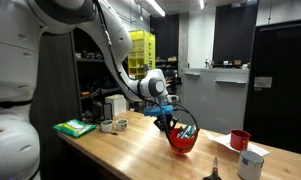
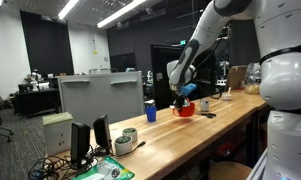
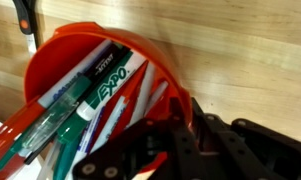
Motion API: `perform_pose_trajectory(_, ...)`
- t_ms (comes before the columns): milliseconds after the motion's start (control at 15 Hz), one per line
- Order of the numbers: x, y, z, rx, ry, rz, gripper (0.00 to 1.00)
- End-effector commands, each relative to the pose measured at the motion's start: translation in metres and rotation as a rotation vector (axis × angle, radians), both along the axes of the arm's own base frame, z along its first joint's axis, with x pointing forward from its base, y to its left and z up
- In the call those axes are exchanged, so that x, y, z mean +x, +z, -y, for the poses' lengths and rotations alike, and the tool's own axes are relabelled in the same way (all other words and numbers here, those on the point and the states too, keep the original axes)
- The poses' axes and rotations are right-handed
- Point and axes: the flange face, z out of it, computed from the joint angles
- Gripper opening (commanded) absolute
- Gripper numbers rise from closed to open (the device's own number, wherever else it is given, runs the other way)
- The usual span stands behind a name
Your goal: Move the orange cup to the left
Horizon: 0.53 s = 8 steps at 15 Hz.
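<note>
I should let go of the orange cup on the bare wooden table [image 1: 120,150] just in front of the potted succulents.
The orange cup [image 1: 183,142] is a wide red-orange bowl-like cup just above the wooden table, seen in both exterior views [image 2: 184,110]. Colourful pens [image 3: 98,88] stick out of it. My gripper [image 1: 170,122] comes down on it from above and is shut on its rim. In the wrist view the black fingers [image 3: 175,125] pinch the cup's wall [image 3: 65,50] at the lower right, one finger inside and one outside. The cup looks slightly tilted. Its base is lifted clear of the table.
A darker red mug [image 1: 239,139] and a grey cup [image 1: 251,165] stand beside the orange cup. A small blue cup [image 2: 150,111] stands close on its other side. Small potted plants [image 1: 115,125], a green item [image 1: 75,127] and a pair of black speakers [image 2: 100,100] are further along the table [image 1: 130,150].
</note>
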Motion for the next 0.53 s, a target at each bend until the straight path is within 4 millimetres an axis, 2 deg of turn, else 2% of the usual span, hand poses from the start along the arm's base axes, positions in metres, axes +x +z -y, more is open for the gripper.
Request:
perform_pose_trajectory(0,-0.02,0.021,-0.017,-0.007,0.018,0.031,0.03)
perform_pose_trajectory(200,-0.043,0.03,-0.037,-0.001,0.047,0.035,0.03)
perform_pose_trajectory(467,-0.084,0.033,-0.076,0.005,0.058,0.052,0.03)
